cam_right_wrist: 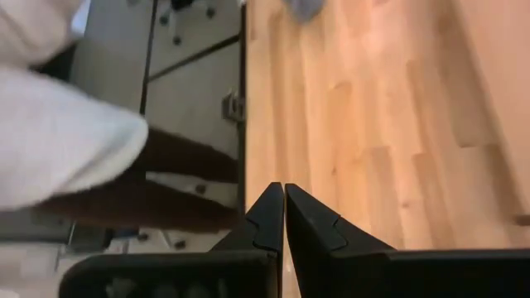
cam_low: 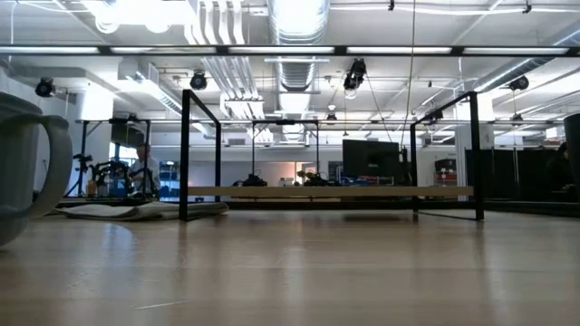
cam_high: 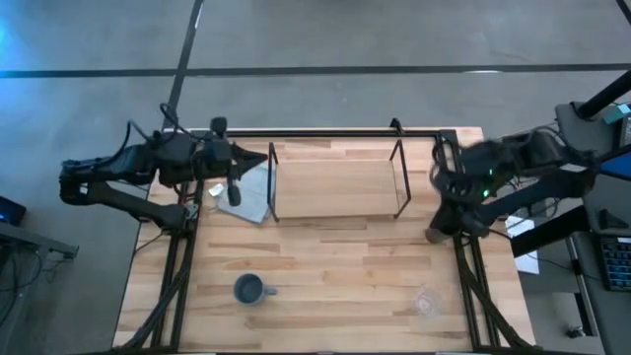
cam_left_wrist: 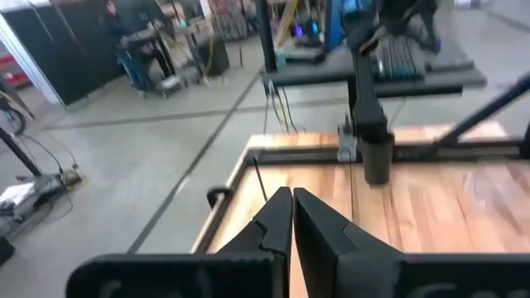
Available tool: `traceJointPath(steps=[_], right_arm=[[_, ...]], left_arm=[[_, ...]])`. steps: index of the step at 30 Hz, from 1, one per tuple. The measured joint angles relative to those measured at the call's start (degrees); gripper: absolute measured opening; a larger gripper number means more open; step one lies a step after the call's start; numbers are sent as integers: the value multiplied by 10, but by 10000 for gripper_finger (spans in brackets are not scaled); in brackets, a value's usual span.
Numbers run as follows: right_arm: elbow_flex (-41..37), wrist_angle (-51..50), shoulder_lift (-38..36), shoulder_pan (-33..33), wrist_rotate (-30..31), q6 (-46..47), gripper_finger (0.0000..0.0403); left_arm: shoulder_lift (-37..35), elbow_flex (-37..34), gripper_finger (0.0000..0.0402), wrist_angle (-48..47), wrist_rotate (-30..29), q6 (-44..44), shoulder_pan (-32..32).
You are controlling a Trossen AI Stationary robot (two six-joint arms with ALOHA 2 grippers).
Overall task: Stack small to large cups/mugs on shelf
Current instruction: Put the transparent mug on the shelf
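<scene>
Next, my right gripper goes to the clear cup near the table's front and closes on the clear cup's rim [cam_high: 427, 292].
The shelf [cam_high: 335, 187], a light-wood board with black wire end frames, stands at the table's far middle; it also shows in the low view [cam_low: 331, 192]. The blue-grey mug [cam_high: 248, 289] stands near the front left and looms at the low view's left edge [cam_low: 27, 163]. The clear cup [cam_high: 426, 301] stands near the front right. The dark cup [cam_high: 434, 235] stands at the table's right edge and shows in the left wrist view [cam_left_wrist: 377, 157]. My left gripper [cam_high: 234, 189] is shut and empty over the grey cloth, left of the shelf. My right gripper [cam_high: 440, 174] is shut and empty, right of the shelf, over the dark cup.
A grey folded cloth [cam_high: 248, 192] lies left of the shelf. Black frame rails [cam_high: 335, 133] run along the table's far edge and down its sides. A blurred white shape [cam_right_wrist: 58, 141] shows beyond the table's edge in the right wrist view. Bare wood lies between the mug and the clear cup.
</scene>
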Motion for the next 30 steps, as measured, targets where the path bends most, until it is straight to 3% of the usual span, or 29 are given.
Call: traceJointPath(steps=[8, 11, 18, 24, 30], right_arm=[[-57, 70, 22, 182, 157, 145, 9], [-84, 85, 31, 229, 180, 200, 9], [-141, 94, 76, 269, 171, 305, 9], [-170, 86, 133, 267, 128, 299, 10], [-175, 26, 197, 259, 88, 336, 37]], left_arm=[[-8, 3, 1, 11, -16, 0, 0], [-10, 3, 1, 10, -16, 0, 0], [-14, 4, 1, 13, -16, 0, 0], [-18, 6, 1, 13, -16, 0, 0], [-36, 7, 1, 14, -16, 3, 0]])
